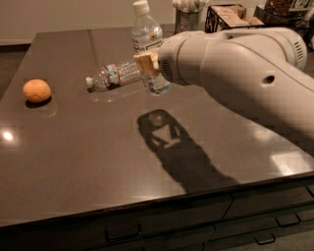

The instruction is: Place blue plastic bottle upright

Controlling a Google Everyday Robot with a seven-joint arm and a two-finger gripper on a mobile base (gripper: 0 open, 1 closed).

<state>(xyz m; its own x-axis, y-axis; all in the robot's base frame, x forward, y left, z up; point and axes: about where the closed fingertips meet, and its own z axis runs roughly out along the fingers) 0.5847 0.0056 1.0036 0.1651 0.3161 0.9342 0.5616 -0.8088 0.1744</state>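
Note:
My gripper is going to set the blue plastic bottle upright on the table at the far end of the shadow [168,116] and let it go.
The blue plastic bottle [146,35] is upright, with a white cap and a pale blue-and-white label, at the back middle of the dark table [88,162]. My gripper [148,64] is closed around its lower body, with a tan finger pad [145,63] showing on its left side. The big white arm [235,73] hides the bottle's right side and the other finger. The bottle's base [159,87] seems to hang slightly above the table, and its shadow [159,128] lies nearer the front.
A slimmer ribbed clear bottle [114,75] lies on its side just left of my gripper. An orange [37,90] sits at the table's left. A cup of items [188,15] and boxes [228,14] stand at the back right. Drawers [196,220] run below the front edge.

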